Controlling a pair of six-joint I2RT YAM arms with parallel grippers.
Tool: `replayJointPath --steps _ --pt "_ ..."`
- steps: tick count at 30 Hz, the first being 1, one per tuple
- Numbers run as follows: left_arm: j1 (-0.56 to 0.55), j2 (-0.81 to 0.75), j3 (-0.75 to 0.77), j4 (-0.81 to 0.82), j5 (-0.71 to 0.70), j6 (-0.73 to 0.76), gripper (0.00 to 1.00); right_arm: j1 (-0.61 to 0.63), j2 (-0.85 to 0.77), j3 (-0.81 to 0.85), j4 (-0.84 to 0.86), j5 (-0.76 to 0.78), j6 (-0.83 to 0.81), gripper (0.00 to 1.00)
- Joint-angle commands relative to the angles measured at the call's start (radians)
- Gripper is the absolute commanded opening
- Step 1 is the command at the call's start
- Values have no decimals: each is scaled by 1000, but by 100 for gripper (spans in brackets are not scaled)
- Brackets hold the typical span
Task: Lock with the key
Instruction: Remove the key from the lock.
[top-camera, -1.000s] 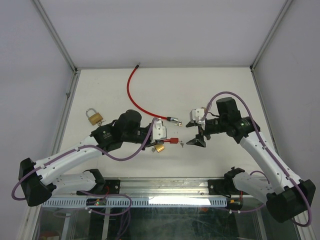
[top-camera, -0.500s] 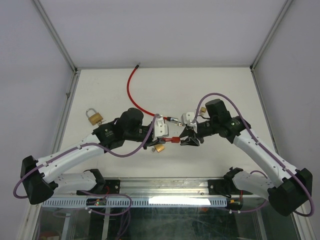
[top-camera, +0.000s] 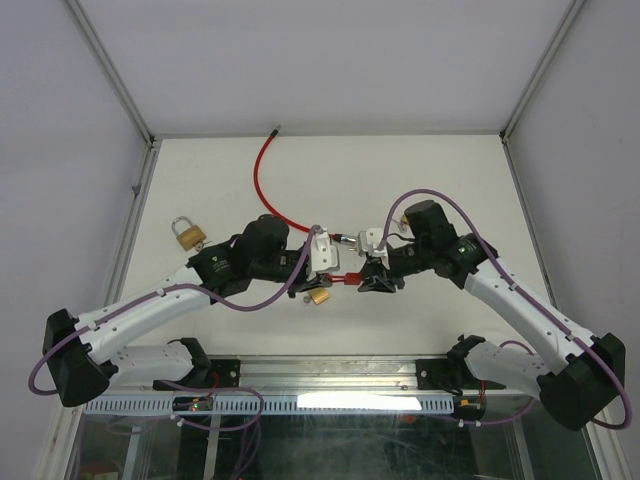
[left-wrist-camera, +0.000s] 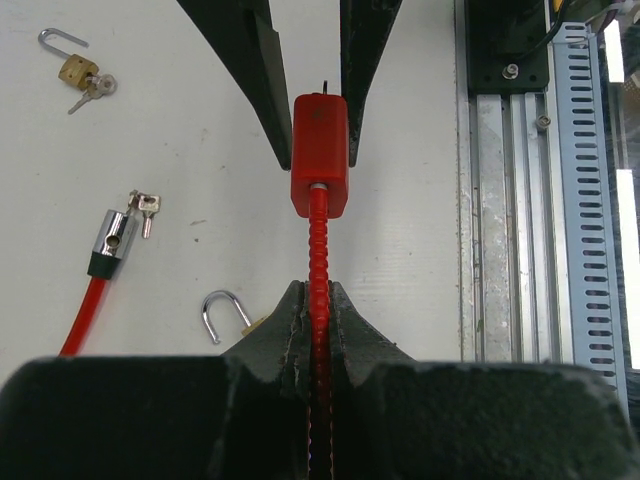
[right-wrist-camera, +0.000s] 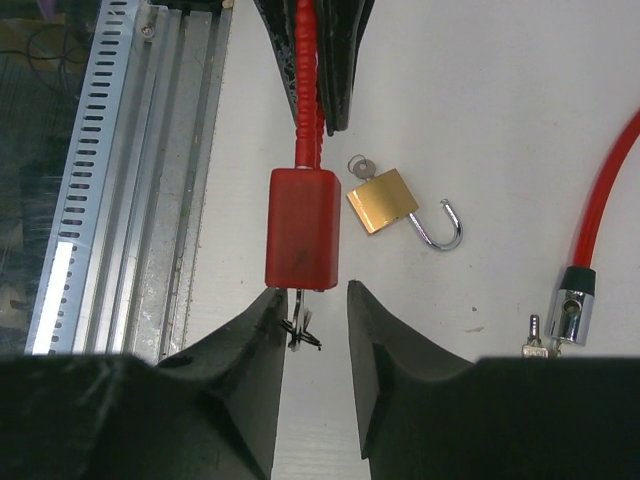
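The robot's left gripper should release the red padlock, which hangs above the table now, on the white table (top-camera: 438, 258) under the black wrist of the right gripper.
A red padlock body (left-wrist-camera: 320, 150) on a red ribbed cable (left-wrist-camera: 317, 245) hangs above the table. My left gripper (left-wrist-camera: 317, 290) is shut on the ribbed cable just behind the body. A small key (right-wrist-camera: 302, 325) with a black ring sticks out of the lock's end. My right gripper (right-wrist-camera: 315, 300) is open, its jaws on either side of the key, which sits close to the left finger (right-wrist-camera: 250, 340). In the top view the red lock (top-camera: 349, 279) sits between the left gripper (top-camera: 328, 281) and the right gripper (top-camera: 372, 282).
An open brass padlock (right-wrist-camera: 385, 200) lies under the red lock. A red cable (top-camera: 265, 180) with a chrome lock head (left-wrist-camera: 112, 240) and keys lies behind. Another brass padlock (top-camera: 188, 233) with a key lies far left. A metal rail (left-wrist-camera: 510, 200) runs along the near edge.
My right gripper has moved left to the red lock and now brackets its key. My left gripper has shifted slightly right, still holding the cable.
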Motion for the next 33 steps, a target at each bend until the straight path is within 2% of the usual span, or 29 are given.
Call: replayJointPath --steps 1,6,8,10,16,19,21,23,27,29,31,33 --pt "-2 7 56 60 33 -18 0 15 -18 38 39 24 18 32" --pt "-2 14 63 60 34 -23 0 27 -18 39 38 47 20 24" --pt "-2 15 64 59 34 -26 0 32 -15 39 37 59 17 15" --pt "-2 14 64 61 37 -27 0 35 -11 39 28 67 9 0" --pt "1 14 45 52 7 1 0 46 -31 59 -21 124 -54 0" --pt "-3 17 54 40 -11 55 0 49 -3 85 -46 130 4 0" --pt "-73 -21 32 61 -95 158 0 47 62 127 -106 67 53 0" --pt "-170 -70 -15 117 -253 280 0 41 135 162 -166 -5 87 0" --pt "-234 -117 -44 135 -377 421 0 -4 218 190 -205 -124 138 0" --pt "-240 -125 -56 135 -413 430 0 -27 241 212 -232 -164 129 0" --pt "-235 -116 -54 124 -439 384 0 -27 217 207 -212 -134 110 0" --pt "-177 -97 -27 77 -347 293 0 -20 151 170 -157 -70 80 0"
